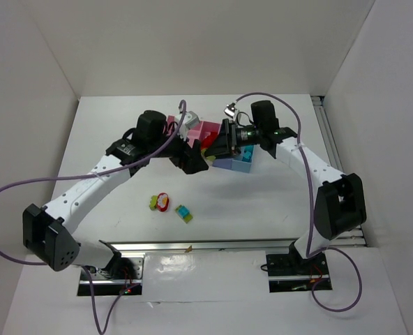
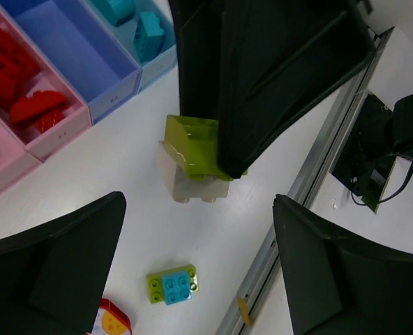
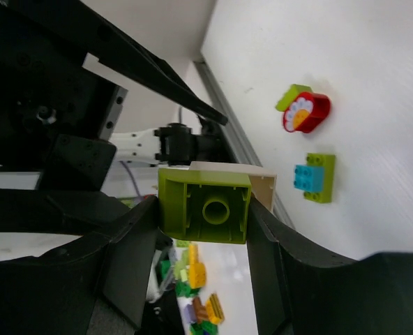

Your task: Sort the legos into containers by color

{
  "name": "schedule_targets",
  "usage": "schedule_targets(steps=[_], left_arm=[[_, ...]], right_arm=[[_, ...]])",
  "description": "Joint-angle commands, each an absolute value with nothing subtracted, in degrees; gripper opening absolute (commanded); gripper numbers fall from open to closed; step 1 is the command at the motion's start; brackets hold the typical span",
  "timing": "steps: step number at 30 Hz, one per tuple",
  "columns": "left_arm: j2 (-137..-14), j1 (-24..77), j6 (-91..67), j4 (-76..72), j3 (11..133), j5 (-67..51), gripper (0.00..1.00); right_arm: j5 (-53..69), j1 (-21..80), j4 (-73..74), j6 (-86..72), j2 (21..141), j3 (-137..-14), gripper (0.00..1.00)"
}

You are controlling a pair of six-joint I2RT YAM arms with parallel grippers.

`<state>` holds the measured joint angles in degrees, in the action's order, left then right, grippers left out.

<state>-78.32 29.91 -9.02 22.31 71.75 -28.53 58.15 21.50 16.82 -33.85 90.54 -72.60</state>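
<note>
My right gripper has the lime green brick. It will let go of the brick in the end pink bin [image 1: 186,138], next to the bin of red legos.
My right gripper [image 3: 205,209] is shut on a lime green brick [image 3: 205,206] with a beige brick [image 3: 266,183] stuck to it. It holds them in the air just in front of the bins [image 1: 208,130]. In the left wrist view the same lime brick [image 2: 192,143] hangs from the black right gripper. My left gripper [image 2: 199,279] is open and empty, close beside it. On the table lie a teal-on-green lego [image 2: 171,285] [image 1: 184,213] and a red and green piece [image 1: 160,202] [image 3: 304,112]. Red legos [image 2: 32,108] lie in a pink bin [image 2: 56,136]. Teal legos [image 2: 147,35] lie in the light blue bin [image 2: 161,63].
The blue bin [image 2: 74,49] between them shows no bricks. The metal rail [image 1: 206,246] runs along the near table edge. White walls stand on three sides. The two arms' grippers meet close together at the bins in the top view.
</note>
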Motion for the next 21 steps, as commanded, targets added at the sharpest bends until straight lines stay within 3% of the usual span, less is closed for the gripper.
schedule_targets(steps=[1,13,21], left_arm=[[-79.2,30.6,-4.7,18.3,73.7,-30.1,0.97],[-79.2,31.1,-6.3,13.4,70.7,-29.3,0.87],[-80.3,31.6,-6.3,12.8,71.2,-28.7,0.72]], right_arm=[[65.9,19.6,6.7,-40.6,88.7,-70.4,0.37],[70.0,19.6,-7.6,-51.6,88.1,-66.4,0.37],[70.5,19.6,-8.2,-52.2,88.1,-66.4,0.37]])
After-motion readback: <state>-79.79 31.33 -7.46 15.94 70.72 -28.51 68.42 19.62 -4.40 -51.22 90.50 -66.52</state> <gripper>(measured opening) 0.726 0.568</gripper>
